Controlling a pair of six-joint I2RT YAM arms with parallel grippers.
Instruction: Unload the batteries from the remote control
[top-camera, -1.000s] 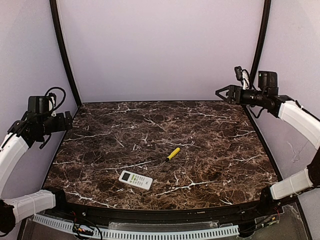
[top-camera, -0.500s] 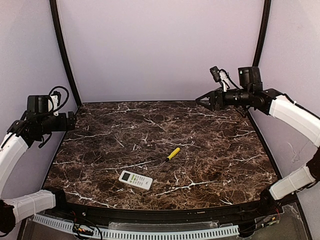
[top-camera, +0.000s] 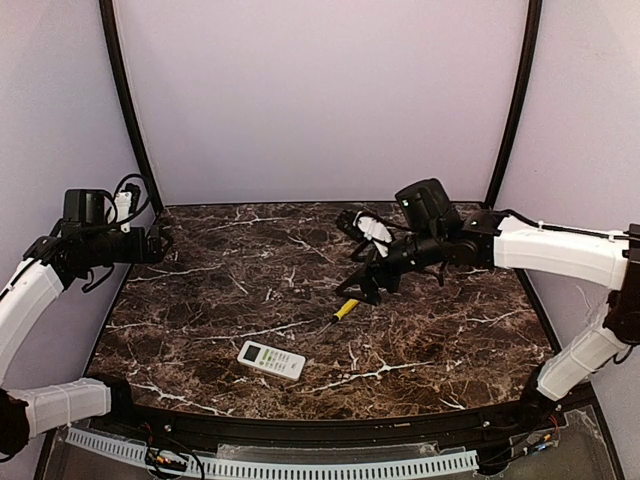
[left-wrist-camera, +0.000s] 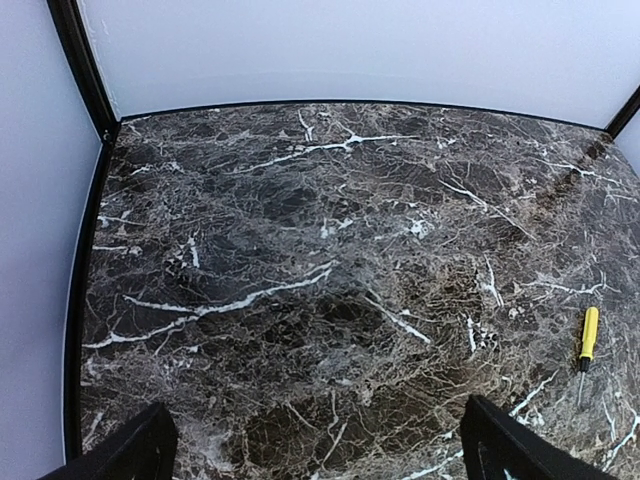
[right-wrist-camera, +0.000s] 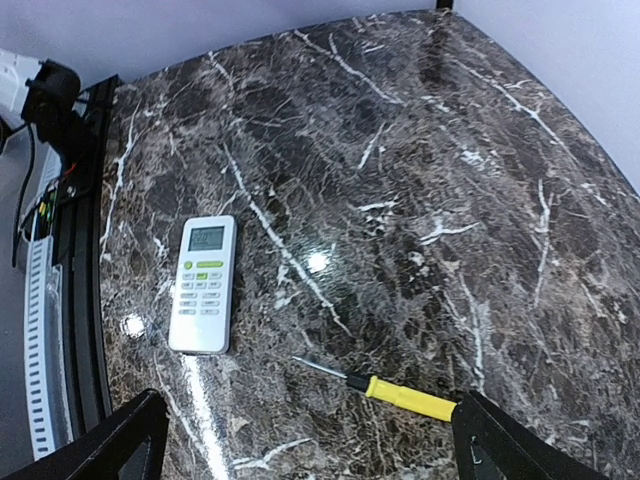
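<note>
Next, the robot's right gripper will move to the remote control and grab its plain end (top-camera: 289, 366) (right-wrist-camera: 200, 328) below the buttons, opposite the screen.
The remote control (top-camera: 271, 359) lies face up near the table's front edge, screen and green-grey buttons showing; the right wrist view has it (right-wrist-camera: 204, 284) at the left. The batteries are hidden. My right gripper (top-camera: 353, 256) hovers over the table's middle, just behind the screwdriver and well back from the remote. In the right wrist view this gripper (right-wrist-camera: 310, 455) is open with nothing between its fingers. My left gripper (top-camera: 160, 243) hangs at the table's left edge, far from the remote. Its own view shows the left gripper (left-wrist-camera: 315, 460) open over bare marble.
A yellow-handled screwdriver (top-camera: 346, 307) lies mid-table, right of and behind the remote; it shows as a screwdriver (right-wrist-camera: 405, 396) by my right finger and a screwdriver (left-wrist-camera: 589, 335) at far right. Pale walls and black posts (top-camera: 125, 100) enclose the dark marble table (top-camera: 450, 320).
My right arm has swung from the back right corner leftward and down, ending over the screwdriver. The left gripper has edged slightly to the right. The remote and screwdriver have not moved.
</note>
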